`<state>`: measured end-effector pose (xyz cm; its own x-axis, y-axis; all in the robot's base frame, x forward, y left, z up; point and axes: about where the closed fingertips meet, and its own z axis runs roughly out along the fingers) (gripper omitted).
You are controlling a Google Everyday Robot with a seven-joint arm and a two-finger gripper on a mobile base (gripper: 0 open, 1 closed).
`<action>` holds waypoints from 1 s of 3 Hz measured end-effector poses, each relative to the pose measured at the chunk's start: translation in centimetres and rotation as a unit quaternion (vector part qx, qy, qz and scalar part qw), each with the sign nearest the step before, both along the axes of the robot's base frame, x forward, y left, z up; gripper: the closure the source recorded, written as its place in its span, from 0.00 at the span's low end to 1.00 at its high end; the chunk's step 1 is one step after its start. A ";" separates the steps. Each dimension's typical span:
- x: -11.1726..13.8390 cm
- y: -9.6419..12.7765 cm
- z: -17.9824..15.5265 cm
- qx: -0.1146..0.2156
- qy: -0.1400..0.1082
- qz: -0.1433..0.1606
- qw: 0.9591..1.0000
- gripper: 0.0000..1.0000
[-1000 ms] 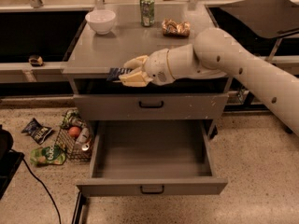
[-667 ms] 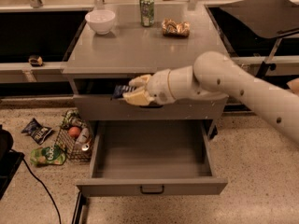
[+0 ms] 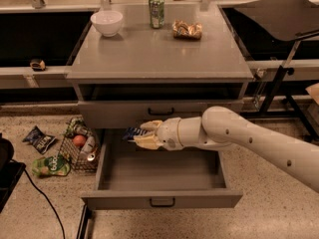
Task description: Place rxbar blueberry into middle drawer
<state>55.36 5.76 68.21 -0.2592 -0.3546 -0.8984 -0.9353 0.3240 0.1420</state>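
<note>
My gripper needs to release the rxbar blueberry, now still high above the drawer, near the centre of the open middle drawer's grey bottom (image 3: pixel 149 162), behind the handle of the drawer.
My gripper (image 3: pixel 141 136) is shut on the rxbar blueberry (image 3: pixel 133 132), a dark navy-blue bar that sticks out to the left between the pale fingers. It hangs high above the open middle drawer (image 3: pixel 159 199), a wide grey drawer with a plain grey inside and a small black pull handle. My white arm (image 3: pixel 249 141) reaches in from the right, across the drawer's right side. Most of the bar is hidden by the fingers.
A shut grey drawer (image 3: pixel 160 112) sits right above the gripper. On the cabinet top (image 3: pixel 149 54) stand a white bowl (image 3: pixel 106 22), a green can (image 3: pixel 156 5) and a golden foil bag (image 3: pixel 187 29). A wire basket (image 3: pixel 79 151) and snack bags lie on the floor at left.
The gripper has moved down with the bar, from the cabinet's top edge past the shut upper drawer, but is still high above the open drawer's inside.
</note>
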 end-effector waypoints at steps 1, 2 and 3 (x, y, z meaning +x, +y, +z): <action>0.0 0.0 0.0 0.000 0.000 0.000 1.000 1.00; 0.5 0.0 -4.1 -0.021 0.019 -0.023 0.999 1.00; 0.9 -0.2 -10.5 -0.032 0.043 -0.056 0.997 1.00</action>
